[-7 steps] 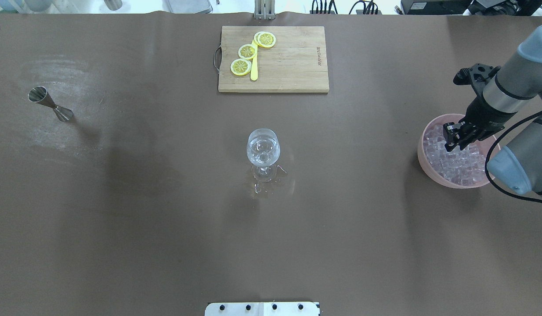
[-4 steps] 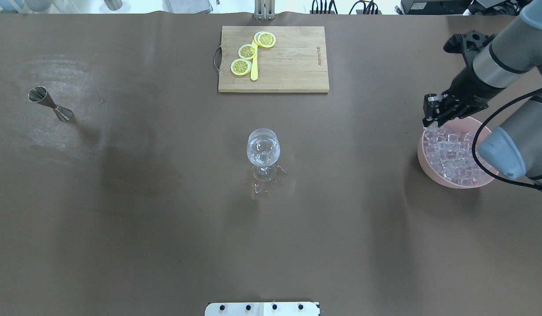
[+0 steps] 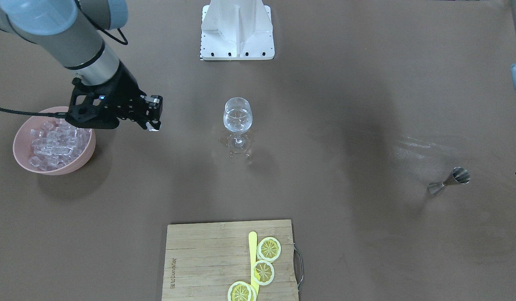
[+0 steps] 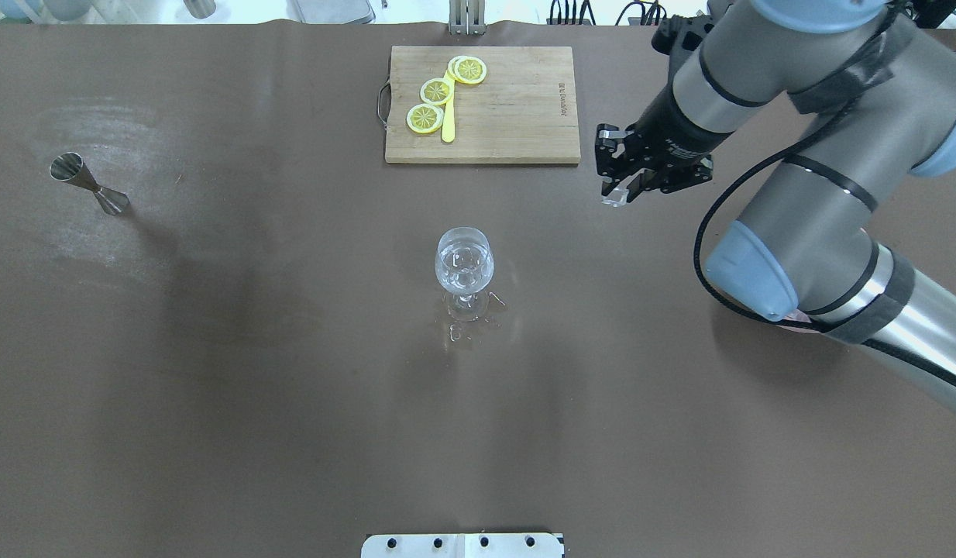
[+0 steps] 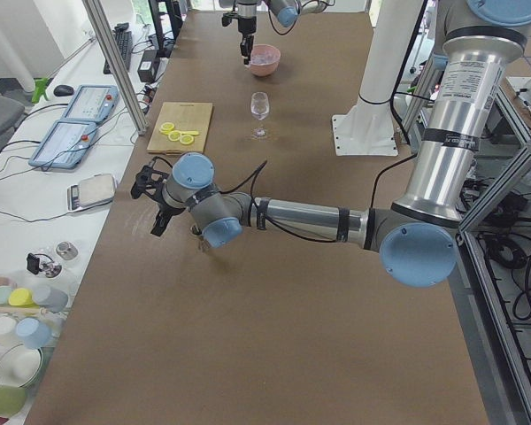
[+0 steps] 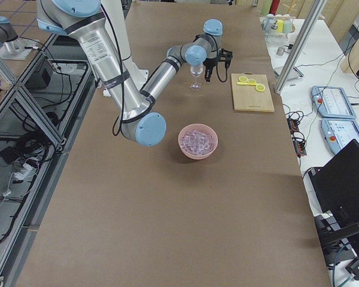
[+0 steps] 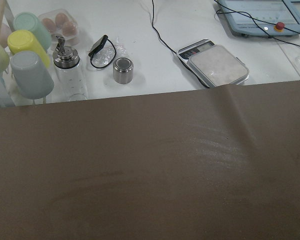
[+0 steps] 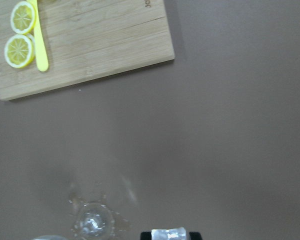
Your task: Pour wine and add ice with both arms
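Next, I release the ice cube from my right gripper inside the stemmed glass [image 3: 237, 118], into its clear contents.
My right gripper [image 4: 617, 190] is shut on one clear ice cube [image 4: 616, 198] and holds it above the table, right of the stemmed glass [image 4: 463, 260] and just off the cutting board's near right corner. The front view shows the gripper [image 3: 154, 122] and cube [image 3: 154, 128] between the pink ice bowl [image 3: 19, 154] and the glass [image 3: 237, 117]. The right wrist view shows the cube [image 8: 170, 233] between the fingertips. The glass holds clear contents. My left gripper [image 5: 157, 212] shows only small in the left side view; I cannot tell its state.
A steel jigger [image 4: 89, 184] lies at the far left. A wooden cutting board [image 4: 517, 116] with lemon slices [image 4: 435, 91] and a yellow knife lies at the back. Small clear bits [image 4: 466, 329] lie around the glass's foot. The white stand [image 3: 237, 29] is at the robot's side.
My right gripper has risen out of the ice bowl with a cube and moved left and farther back, towards the cutting board's corner. The arm now covers the bowl from overhead.
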`<state>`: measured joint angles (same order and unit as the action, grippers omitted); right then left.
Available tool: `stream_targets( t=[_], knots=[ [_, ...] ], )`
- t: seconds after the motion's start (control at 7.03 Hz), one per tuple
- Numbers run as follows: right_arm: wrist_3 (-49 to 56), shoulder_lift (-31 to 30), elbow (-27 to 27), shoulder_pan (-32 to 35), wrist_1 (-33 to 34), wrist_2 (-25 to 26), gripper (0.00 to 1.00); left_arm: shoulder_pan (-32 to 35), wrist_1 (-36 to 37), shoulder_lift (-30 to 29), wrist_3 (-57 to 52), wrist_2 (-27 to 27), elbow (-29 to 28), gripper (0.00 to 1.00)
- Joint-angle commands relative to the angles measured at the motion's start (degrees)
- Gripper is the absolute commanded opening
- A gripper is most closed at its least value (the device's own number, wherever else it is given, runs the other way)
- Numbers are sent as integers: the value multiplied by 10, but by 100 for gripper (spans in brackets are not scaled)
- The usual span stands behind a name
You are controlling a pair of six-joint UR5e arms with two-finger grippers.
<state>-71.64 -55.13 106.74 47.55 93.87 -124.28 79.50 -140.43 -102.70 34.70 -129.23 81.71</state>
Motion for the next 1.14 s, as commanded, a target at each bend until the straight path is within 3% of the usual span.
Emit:
stream_targets(
  t=[0.0, 0.57, 1.0],
  knots=[
    [-81, 83, -49, -32, 0, 28, 0, 0, -1, 5, -5, -1, 1, 98],
    [-154, 156, -92, -80, 0, 64, 0, 0, -2, 3, -5, -1, 3, 98],
    [-155, 148, -86, -98, 1, 66, 0, 0, -2, 2, -4, -1, 4, 98]
  ],
)
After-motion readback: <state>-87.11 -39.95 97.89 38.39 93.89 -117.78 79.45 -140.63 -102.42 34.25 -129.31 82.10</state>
